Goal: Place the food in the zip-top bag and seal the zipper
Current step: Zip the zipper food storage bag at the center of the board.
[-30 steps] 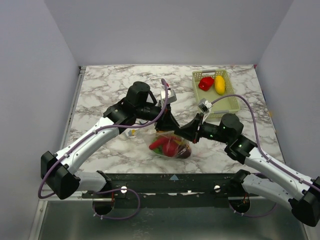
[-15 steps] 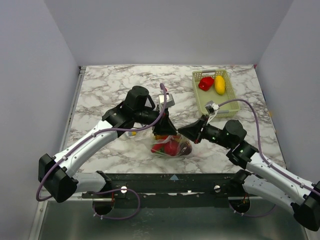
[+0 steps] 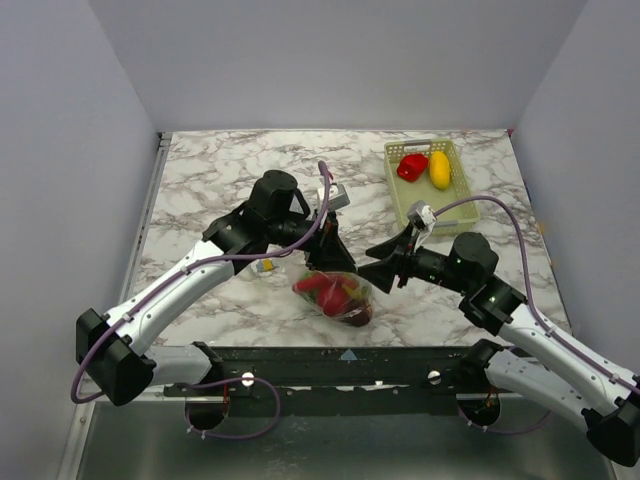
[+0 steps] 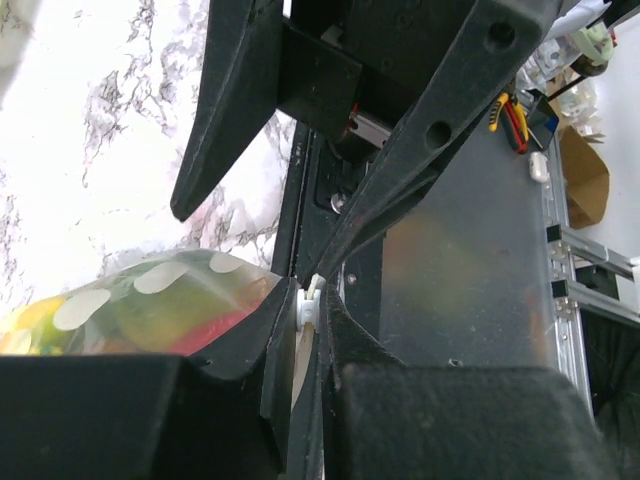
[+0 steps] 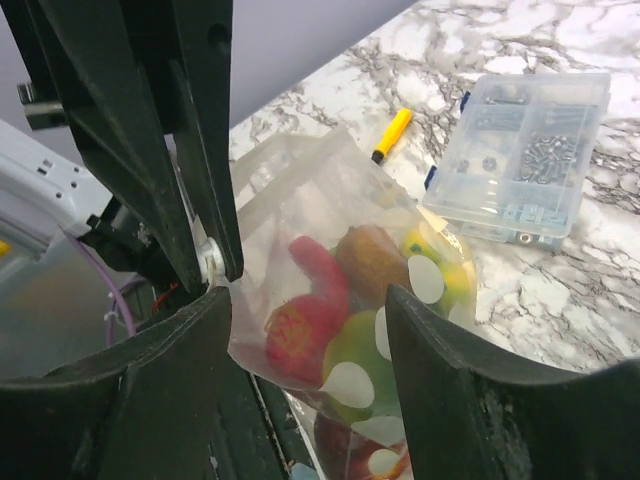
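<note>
My left gripper's fingertips block the white slider's path, so my right gripper needs to hold the zipper's end beside the slider while my left gripper takes the zipper farther back (image 4: 301, 368).
The zip-top bag (image 3: 335, 296) is clear with white dots and hangs near the table's front edge. It holds food (image 5: 318, 300): red, green, yellow and brown pieces. My left gripper (image 3: 323, 262) is shut on the bag's top edge at the zipper, with the white slider (image 4: 308, 305) between its fingers. The right gripper (image 3: 383, 268) stands open just right of the bag, and in its wrist view its fingers (image 5: 170, 380) flank the bag without touching it. More food, a red piece (image 3: 411, 166) and a yellow piece (image 3: 439, 169), lies in the pale green basket (image 3: 455, 203).
A clear plastic box of screws (image 5: 520, 160) and a yellow marker (image 5: 392, 133) lie on the marble behind the bag. The basket stands at the back right. The table's dark front rail (image 3: 345, 360) runs just below the bag.
My right gripper has opened, let go of the bag's top and drawn back to the right. The bag has sagged toward the front edge, still held by the left gripper.
</note>
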### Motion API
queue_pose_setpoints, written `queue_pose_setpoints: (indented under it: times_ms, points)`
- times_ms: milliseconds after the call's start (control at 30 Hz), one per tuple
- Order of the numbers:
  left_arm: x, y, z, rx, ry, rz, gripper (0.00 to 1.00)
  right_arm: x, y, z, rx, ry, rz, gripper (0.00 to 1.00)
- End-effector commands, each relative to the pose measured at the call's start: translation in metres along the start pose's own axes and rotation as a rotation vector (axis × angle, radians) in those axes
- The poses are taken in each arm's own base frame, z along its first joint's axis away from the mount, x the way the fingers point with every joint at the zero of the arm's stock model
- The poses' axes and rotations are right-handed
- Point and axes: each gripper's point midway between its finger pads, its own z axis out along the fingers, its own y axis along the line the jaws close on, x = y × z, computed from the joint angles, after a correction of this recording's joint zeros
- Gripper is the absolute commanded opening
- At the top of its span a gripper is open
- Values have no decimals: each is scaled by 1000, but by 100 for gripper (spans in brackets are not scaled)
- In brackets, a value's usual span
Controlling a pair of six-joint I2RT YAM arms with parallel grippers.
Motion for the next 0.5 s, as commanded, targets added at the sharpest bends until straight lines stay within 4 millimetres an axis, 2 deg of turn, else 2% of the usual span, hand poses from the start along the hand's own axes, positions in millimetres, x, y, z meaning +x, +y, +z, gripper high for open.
queue_pose_setpoints:
  times_ms: [0,67,233,467]
  points:
    - [-20,-9,1,30,-34,7,0,7,20,-1,-131,69,-66,66]
    - [-20,-7,1,26,-30,2,0,12,25,-3,-167,92,-70,60]
    - [-20,-7,1,27,-17,6,0,10,35,-11,-214,64,-93,56]
    - [-18,-7,0,23,-7,1,0,-3,29,-18,-123,36,-78,56]
